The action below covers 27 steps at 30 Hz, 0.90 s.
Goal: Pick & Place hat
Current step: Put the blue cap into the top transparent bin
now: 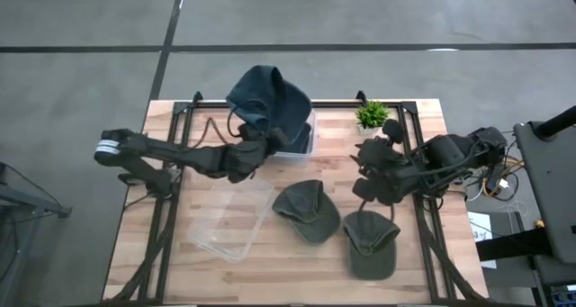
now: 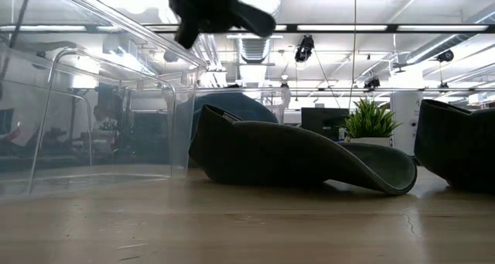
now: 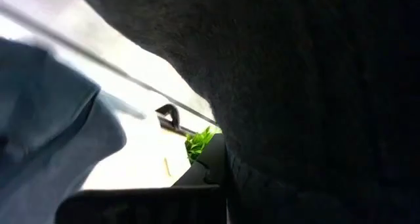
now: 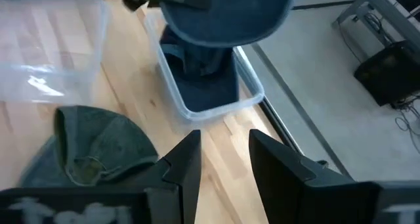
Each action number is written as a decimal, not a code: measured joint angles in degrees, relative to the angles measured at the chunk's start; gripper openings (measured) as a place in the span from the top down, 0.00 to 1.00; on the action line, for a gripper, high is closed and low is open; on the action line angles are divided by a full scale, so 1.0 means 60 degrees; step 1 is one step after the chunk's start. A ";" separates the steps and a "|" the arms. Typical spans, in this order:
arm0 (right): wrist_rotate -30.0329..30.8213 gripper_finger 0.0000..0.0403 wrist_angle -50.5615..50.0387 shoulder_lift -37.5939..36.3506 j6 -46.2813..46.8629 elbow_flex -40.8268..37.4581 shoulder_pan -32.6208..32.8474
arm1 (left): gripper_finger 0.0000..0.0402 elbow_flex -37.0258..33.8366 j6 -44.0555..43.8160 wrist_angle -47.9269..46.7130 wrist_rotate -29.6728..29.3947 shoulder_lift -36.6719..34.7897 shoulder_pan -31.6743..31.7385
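Note:
The robot's left gripper should release the dark blue hat on top of the other blue hat (image 1: 278, 121) inside the clear bin.
My left gripper (image 1: 250, 143) is shut on a dark blue hat (image 1: 270, 98), which it holds up over a clear bin (image 1: 309, 145) at the table's far side. The right wrist view shows another blue hat (image 4: 207, 86) lying inside that bin (image 4: 252, 98), below the held hat (image 4: 226, 14). Two olive green hats lie flat on the table, one mid-table (image 1: 306, 210) and one nearer the front (image 1: 371, 244). My right gripper (image 1: 369, 183) hovers open beside them, touching nothing. My left gripper holds the blue hat by its edge nearest the arm (image 1: 255, 120), coming from the table's left. The hat is lifted clear and hangs over the bin. In the left wrist view dark cloth (image 3: 315, 86) covers mainly the right side.
A second clear plastic bin lies on the table left of the green hats. A small potted plant (image 1: 371, 115) stands at the far edge, right of the bin. Black frame rails (image 1: 423, 208) run along both sides of the table.

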 joint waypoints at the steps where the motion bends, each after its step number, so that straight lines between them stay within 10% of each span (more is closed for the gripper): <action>1: 0.0000 0.69 0.0043 -0.0172 -0.0002 -0.0214 0.0000 | 0.98 0.0000 -0.0516 0.0021 -0.0001 0.0192 0.0073; 16: -0.0046 0.71 0.2448 -0.2157 -0.0621 -0.3400 0.0015 | 0.98 0.0812 -0.3955 0.1060 0.0237 0.2372 0.0546; 27: -0.0109 0.72 0.2583 -0.2819 -0.0752 -0.3704 0.0015 | 0.98 0.1771 -0.5089 -0.1990 -0.0182 0.2335 0.0592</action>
